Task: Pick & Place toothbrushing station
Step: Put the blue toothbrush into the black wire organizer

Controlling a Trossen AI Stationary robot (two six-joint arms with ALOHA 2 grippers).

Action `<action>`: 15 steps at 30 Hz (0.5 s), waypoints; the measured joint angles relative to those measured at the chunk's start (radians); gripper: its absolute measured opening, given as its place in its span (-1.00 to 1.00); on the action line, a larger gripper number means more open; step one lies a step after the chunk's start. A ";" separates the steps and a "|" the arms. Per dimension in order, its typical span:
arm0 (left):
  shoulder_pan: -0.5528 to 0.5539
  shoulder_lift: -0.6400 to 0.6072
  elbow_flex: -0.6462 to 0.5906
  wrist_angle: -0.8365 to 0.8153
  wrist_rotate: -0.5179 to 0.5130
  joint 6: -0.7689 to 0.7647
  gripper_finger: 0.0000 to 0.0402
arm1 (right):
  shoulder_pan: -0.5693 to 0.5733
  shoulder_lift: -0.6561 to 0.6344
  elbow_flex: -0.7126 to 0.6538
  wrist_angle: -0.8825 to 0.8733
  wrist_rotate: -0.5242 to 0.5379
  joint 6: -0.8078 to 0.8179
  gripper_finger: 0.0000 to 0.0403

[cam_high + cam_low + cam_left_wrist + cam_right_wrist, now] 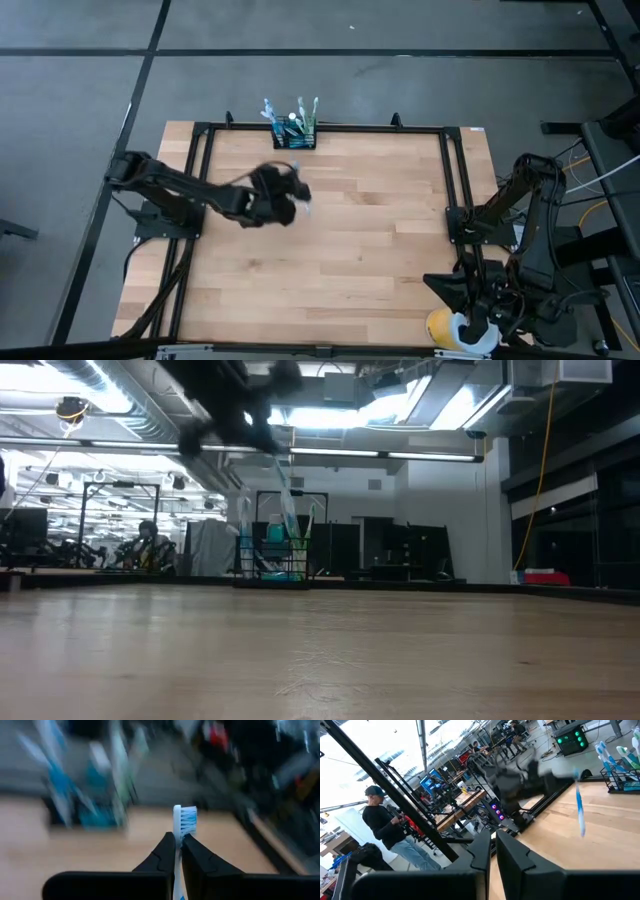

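My left gripper needs to let go of the blue-and-white toothbrush in the middle of the black wire caddy (293,126) (92,802), among the upright toothbrushes.
The toothbrushing station (293,135), a small black wire caddy, stands at the middle of the table's far edge (272,560) with several toothbrushes upright in it. My left gripper (298,200) hangs above the table a little nearer than the station, shut on a blue-and-white toothbrush (580,815). The bristle head (186,819) sticks out above the fingertips. My right gripper (492,840) waits by the table's near right corner, fingers together, nothing between them. My left gripper pinches the toothbrush's neck (177,837), just below the bristle head, between its two fingers. The fingers reach out nearly level and lie across the brush. The brush is lifted clear of the table, roughly upright, its handle (287,510) hanging below the fingers.
A black frame (450,180) runs around the wooden table top. A yellow-and-white cup (450,330) sits at the near right corner by the right arm. People (385,827) and workbenches show in the room beyond the table.
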 joint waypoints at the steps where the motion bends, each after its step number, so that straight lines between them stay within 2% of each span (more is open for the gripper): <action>1: 0.010 -0.027 -0.004 0.002 -0.069 0.033 -0.96 | 0.000 0.004 0.000 0.000 0.000 -0.001 -0.84; 4: 0.050 -0.091 -0.022 -0.010 -0.229 0.109 -0.96 | 0.000 0.020 0.000 -0.002 0.000 0.000 -0.84; 8: 0.131 -0.144 -0.069 -0.007 -0.308 0.122 -0.96 | 0.000 0.040 0.000 0.000 0.000 0.027 -0.84; 15: 0.261 -0.149 -0.178 -0.008 -0.423 -0.120 -0.96 | 0.000 0.049 0.000 0.000 0.000 0.052 -0.84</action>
